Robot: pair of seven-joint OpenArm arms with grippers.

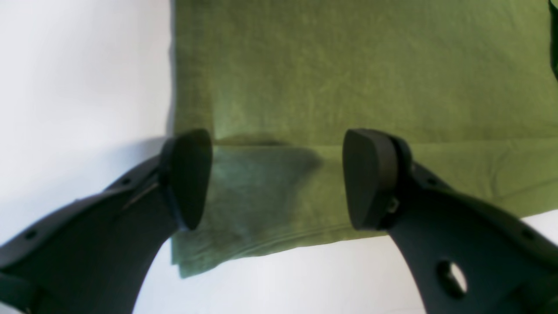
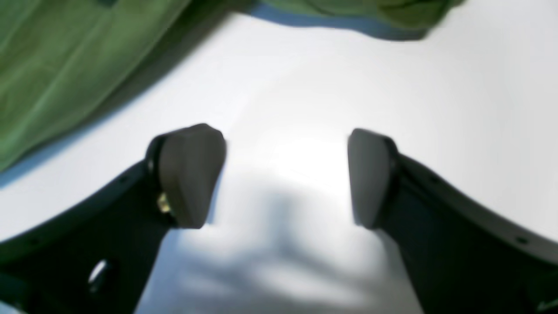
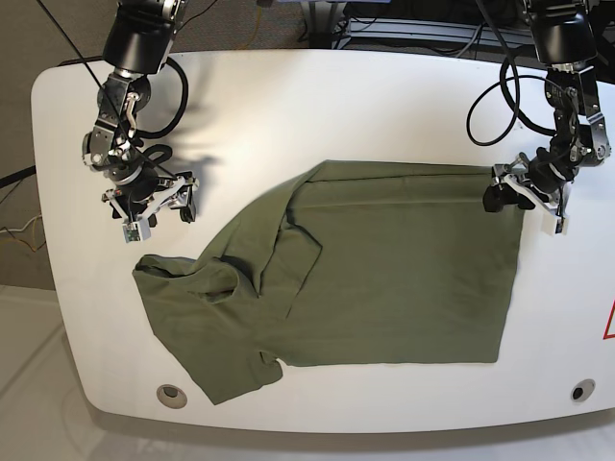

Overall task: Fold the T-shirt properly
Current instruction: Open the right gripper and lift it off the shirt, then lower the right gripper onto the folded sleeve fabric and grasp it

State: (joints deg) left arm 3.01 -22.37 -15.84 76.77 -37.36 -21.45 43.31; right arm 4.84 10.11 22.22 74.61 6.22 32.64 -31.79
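Next, I move my right gripper to the bunched fold (image 3: 237,274) near the T-shirt's neck and close it there.
The olive-green T-shirt (image 3: 384,269) lies spread on the white table (image 3: 327,106), hem to the right, neck and a folded-over sleeve to the left. My left gripper (image 3: 507,195) is open at the shirt's far right hem corner. In the left wrist view the gripper (image 1: 279,179) straddles that corner of the shirt (image 1: 348,65), with nothing between the fingers (image 1: 188,179). My right gripper (image 3: 173,200) is open above bare table, apart from the shirt's left part. In the right wrist view the gripper (image 2: 285,176) holds nothing, and shirt cloth (image 2: 52,65) lies at the upper left.
Black cables (image 3: 490,96) loop over the table's far right. Round holes (image 3: 173,393) (image 3: 578,392) sit near the table's front edge. A red mark (image 3: 609,322) shows at the right edge. Floor surrounds the rounded table.
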